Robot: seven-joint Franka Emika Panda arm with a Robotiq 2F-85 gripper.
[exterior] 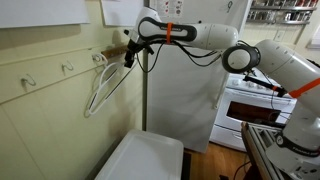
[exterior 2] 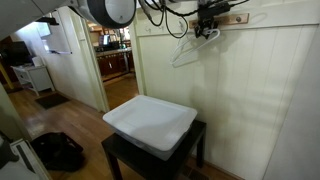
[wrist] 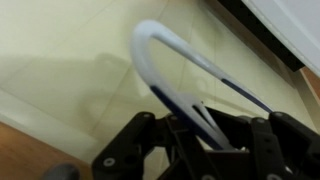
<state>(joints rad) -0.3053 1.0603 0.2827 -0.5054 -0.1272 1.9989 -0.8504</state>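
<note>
Next, I release the white clothes hanger against the cream wall (exterior: 84, 95), hanging from the hook closest to my gripper.
A white plastic clothes hanger (exterior: 103, 85) hangs against the cream wall at the wooden hook rail (exterior: 60, 68). It also shows in an exterior view (exterior 2: 188, 50) below the rail (exterior 2: 235, 17). My gripper (exterior: 130, 52) is up at the rail, shut on one end of the hanger, away from its hook. In the wrist view the hanger's white body, with its rounded far end, reaches up out of the black jaws (wrist: 200, 135), which close around one end of it.
A white lidded bin (exterior: 143, 158) sits below on a dark stool (exterior 2: 150, 160). A white stove (exterior: 255, 105) stands behind the arm. A doorway (exterior 2: 115, 50) opens into another room. A black bag (exterior 2: 58, 150) lies on the wooden floor.
</note>
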